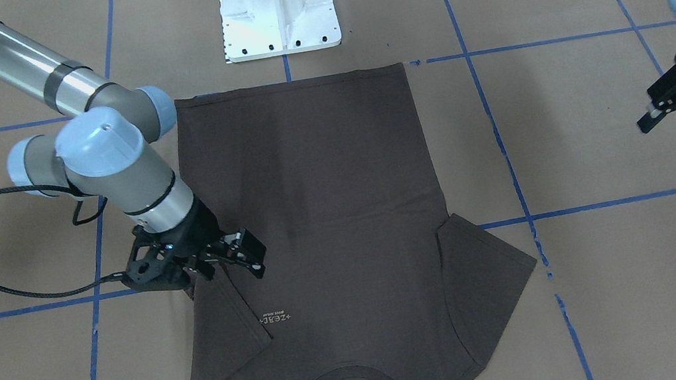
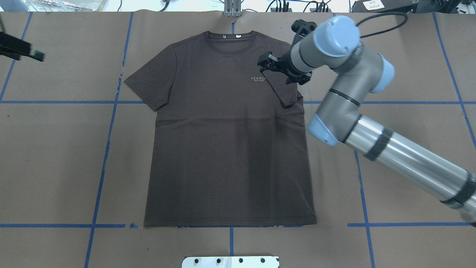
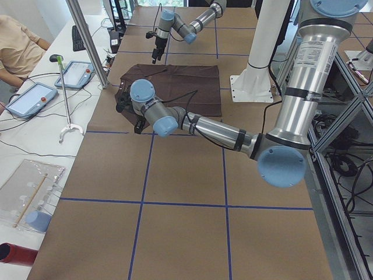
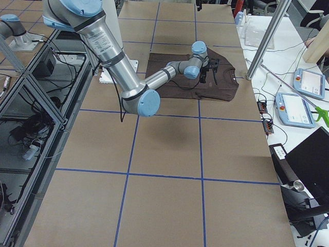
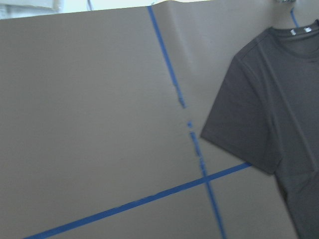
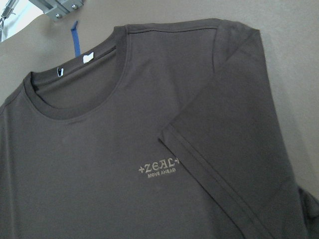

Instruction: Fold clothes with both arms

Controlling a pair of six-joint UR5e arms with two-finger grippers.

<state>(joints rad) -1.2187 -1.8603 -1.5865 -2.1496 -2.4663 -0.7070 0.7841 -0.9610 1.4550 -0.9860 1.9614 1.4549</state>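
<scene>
The outer corner [image 1: 531,261] [image 5: 205,134] of the dark brown T-shirt's spread-out sleeve lies beside the broken blue tape. My left gripper should go there next and close on it.
The dark brown T-shirt [image 1: 322,172] [image 2: 223,156] lies flat and face up, its collar [image 2: 228,37] toward the near edge. One sleeve [image 2: 283,91] [image 6: 234,144] is folded inward and lies next to the pale chest lettering [image 6: 160,168]. The other sleeve [image 2: 148,87] [image 5: 244,124] is spread out on the table. My right gripper [image 1: 225,267] [image 2: 284,71] hovers open just over the folded sleeve and holds nothing. Off to the shirt's other side, my left gripper [image 1: 671,130] hangs open above bare table, well clear of the cloth.
The white pedestal base [image 1: 278,11] [image 2: 230,261] stands just past the shirt's hem. Blue tape lines [image 2: 108,141] cross the brown table cover. A side bench with tablets [image 3: 76,73] and a seated person [image 3: 17,44] lies alongside the table.
</scene>
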